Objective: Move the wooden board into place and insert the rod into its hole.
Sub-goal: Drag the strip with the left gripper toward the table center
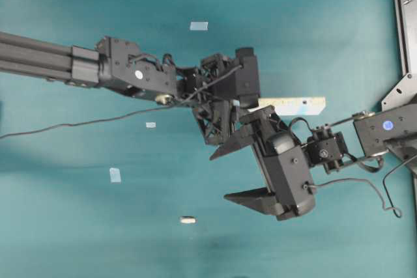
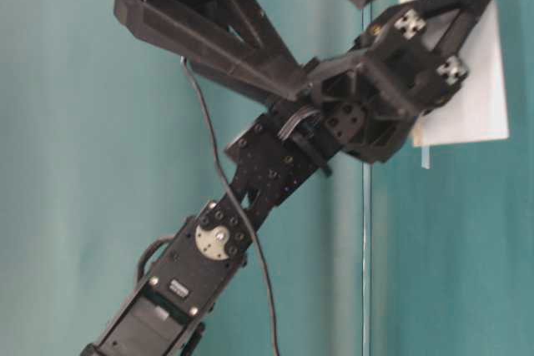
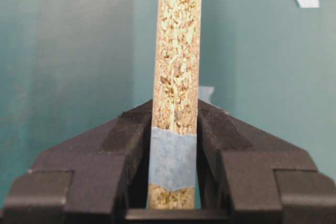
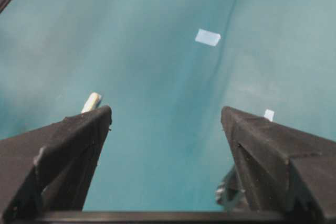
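Note:
Next, my left gripper lets go of the wooden board on the teal table (image 1: 280, 121), beside the upper finger of my right gripper.
My left gripper (image 1: 253, 104) is shut on the wooden board (image 1: 290, 105), which sticks out to the right from it. In the left wrist view the fingers (image 3: 131, 135) clamp the board (image 3: 177, 51) by its faces, so I see its speckled chipboard edge with a strip of blue tape. At table level the board (image 2: 459, 81) shows a white face. Just below it my right gripper (image 1: 218, 178) hangs open with nothing between its fingers (image 4: 167, 109). The rod (image 1: 187, 220), a tiny pale peg, lies on the teal table below and left of that gripper. In the right wrist view it (image 4: 92, 102) peeks out behind the left finger.
Small pale tape squares (image 1: 199, 26) (image 1: 150, 124) (image 1: 115, 174) are stuck on the teal table. A metal frame (image 1: 404, 17) runs along the right edge. A thin black cable (image 1: 78, 124) trails left from the left arm.

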